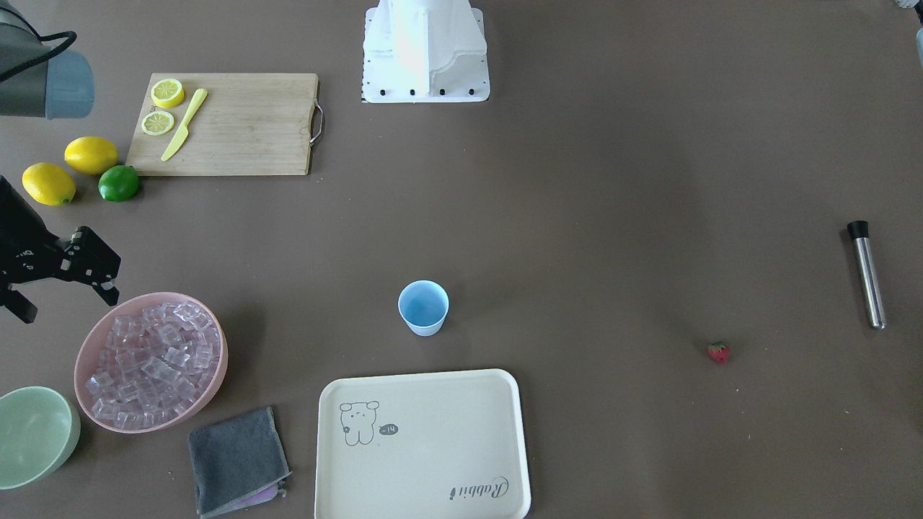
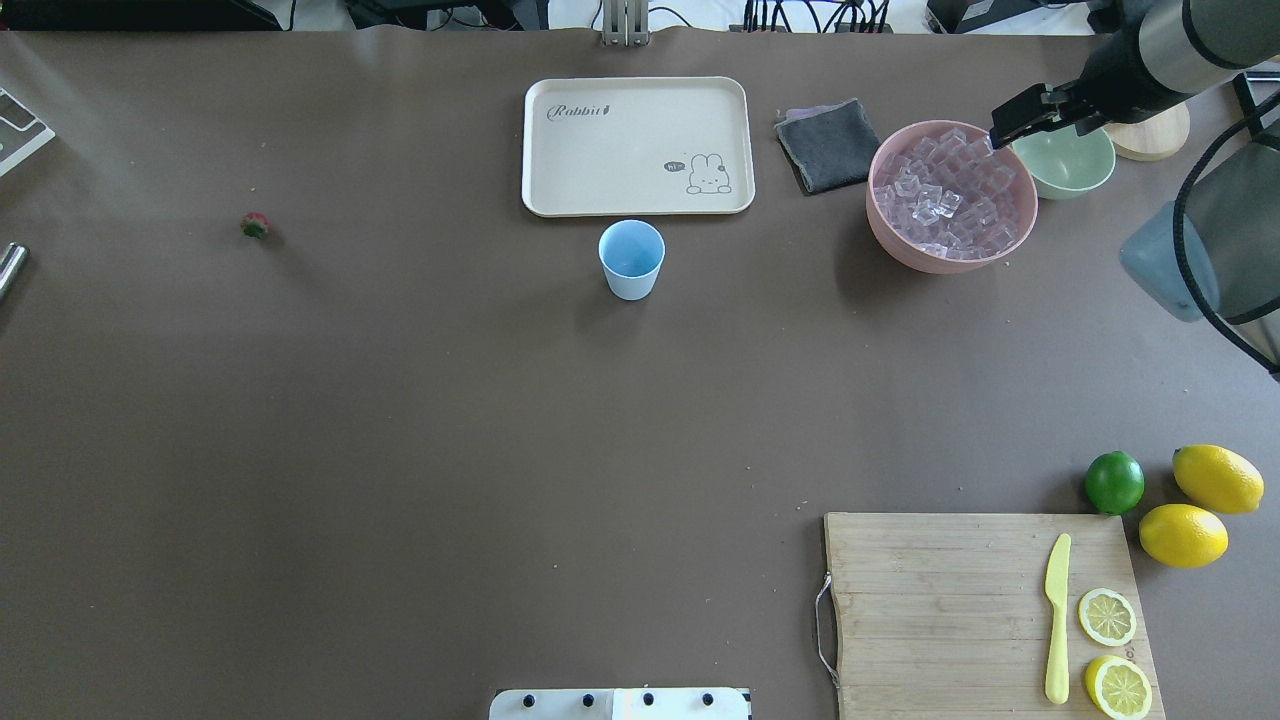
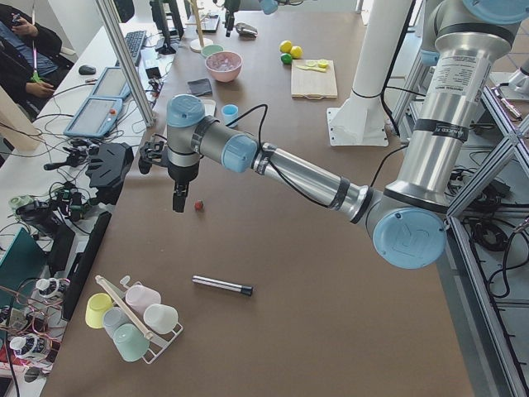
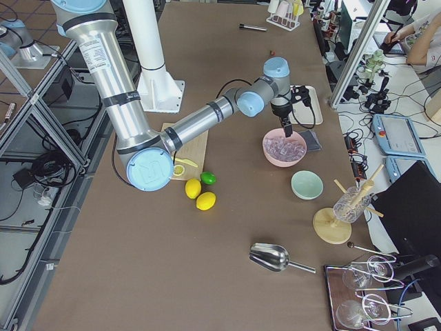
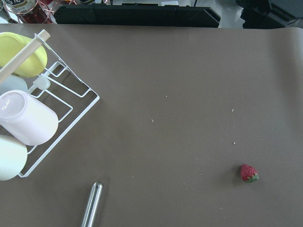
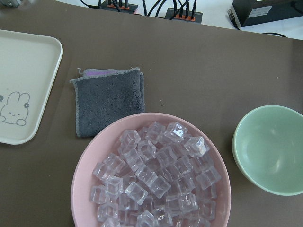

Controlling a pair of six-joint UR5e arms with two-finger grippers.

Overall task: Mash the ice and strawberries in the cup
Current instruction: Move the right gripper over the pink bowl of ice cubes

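Note:
The robot's right gripper will next move down to the ice at the middle of the pink bowl [image 1: 159, 370] [image 6: 147, 178] and close there.
The light-blue cup [image 1: 423, 308] stands upright and empty mid-table, just on the robot's side of a cream tray [image 1: 433, 497]. It also shows in the overhead view [image 2: 631, 258]. The ice [image 1: 151, 360] fills a pink bowl [image 2: 890, 240] and shows close up in the right wrist view [image 6: 156, 179]. The strawberry [image 1: 718, 352] lies alone on the table and also shows in the left wrist view [image 5: 248, 173]. My right gripper [image 1: 65, 303] is open and empty above the pink bowl's edge. My left gripper [image 3: 178, 198] hovers near the strawberry [image 3: 198, 205]; I cannot tell if it is open or shut.
A metal rod with a black cap [image 1: 865, 274] lies near the strawberry. A mint-green bowl [image 1: 32, 436] and a grey cloth [image 1: 238, 461] flank the pink bowl. A cutting board [image 1: 238, 126] holds lemon slices and a yellow knife, with two lemons and a lime [image 1: 118, 183] beside it. A cup rack [image 5: 28, 118] stands at the table's end.

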